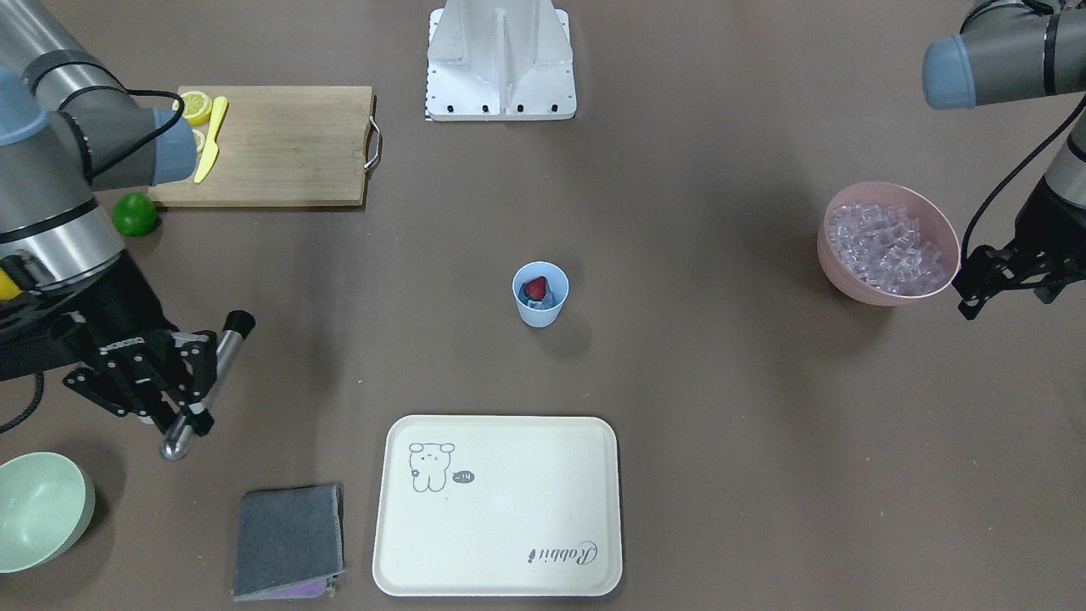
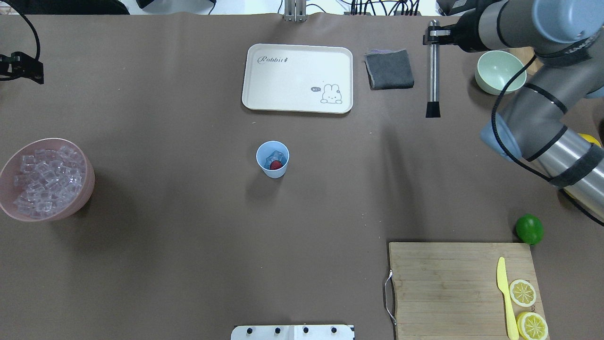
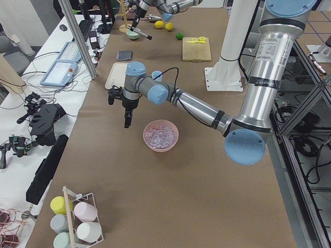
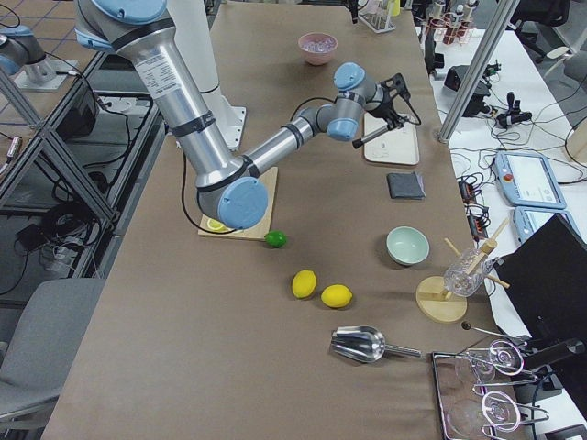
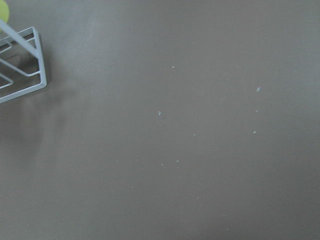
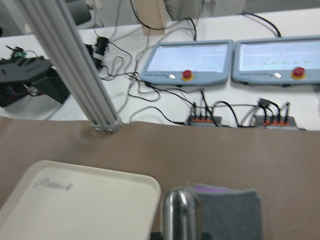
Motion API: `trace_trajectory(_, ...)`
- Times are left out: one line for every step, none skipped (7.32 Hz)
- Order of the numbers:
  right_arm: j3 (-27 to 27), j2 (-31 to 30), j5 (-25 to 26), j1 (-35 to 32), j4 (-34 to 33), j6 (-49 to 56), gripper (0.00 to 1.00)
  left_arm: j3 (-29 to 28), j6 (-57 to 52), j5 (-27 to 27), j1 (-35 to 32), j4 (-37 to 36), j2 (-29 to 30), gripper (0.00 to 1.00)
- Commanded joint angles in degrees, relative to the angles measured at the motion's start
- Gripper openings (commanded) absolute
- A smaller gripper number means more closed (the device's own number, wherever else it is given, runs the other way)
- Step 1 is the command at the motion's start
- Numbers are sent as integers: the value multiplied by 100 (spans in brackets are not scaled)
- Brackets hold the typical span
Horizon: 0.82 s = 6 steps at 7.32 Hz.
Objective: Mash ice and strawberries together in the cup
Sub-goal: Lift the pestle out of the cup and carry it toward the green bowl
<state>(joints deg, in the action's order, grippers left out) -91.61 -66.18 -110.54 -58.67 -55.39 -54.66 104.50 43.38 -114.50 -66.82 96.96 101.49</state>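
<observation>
The steel muddler will go down on the table (image 1: 107, 343) between the pale green bowl and the lime, where my right gripper should set it.
The light-blue cup (image 1: 540, 297) stands upright at the table's middle, with a dark-red strawberry (image 1: 534, 288) and a few clear ice cubes (image 2: 275, 155) inside. Many more ice cubes (image 1: 887, 246) fill a pink bowl (image 1: 857, 288) far to the robot's left. My right gripper (image 1: 188, 382) hovers well away from the cup, shut on a steel muddler (image 1: 212, 373) with a black tip; the muddler (image 2: 432, 71) lies about level beside the grey cloth. My left gripper (image 1: 1010, 293) hangs just outside the pink bowl, its fingers spread and nothing between them.
A cream tray (image 1: 501, 560) lies beyond the cup, with a folded grey cloth (image 1: 288, 539) and a pale green bowl (image 1: 38, 509) beside it. A wooden cutting board (image 1: 280, 144) carries lemon halves and a yellow knife; a lime (image 1: 135, 214) sits by it. The robot base (image 1: 501, 59) is behind the cup.
</observation>
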Motion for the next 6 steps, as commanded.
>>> trace_trajectory(-32,-255,-1273,-556,-1379,331,0,70,-49,68,256,121,19,97)
trace_trajectory(37,-221,-1225,-471,-2179,934,0,70,-215,216,309,122,63,97)
trace_trajectory(282,-194,-1129,-400,-2561,1566,0,53,-390,296,353,113,81,97)
trace_trajectory(493,-298,-1076,-382,-2556,2034,0,26,-453,306,415,121,133,97)
trace_trajectory(617,-447,-1058,-286,-2521,2160,0,9,-454,315,502,122,186,97)
trace_trajectory(653,-518,-1075,-224,-2521,2170,0,-9,-454,402,556,113,265,97)
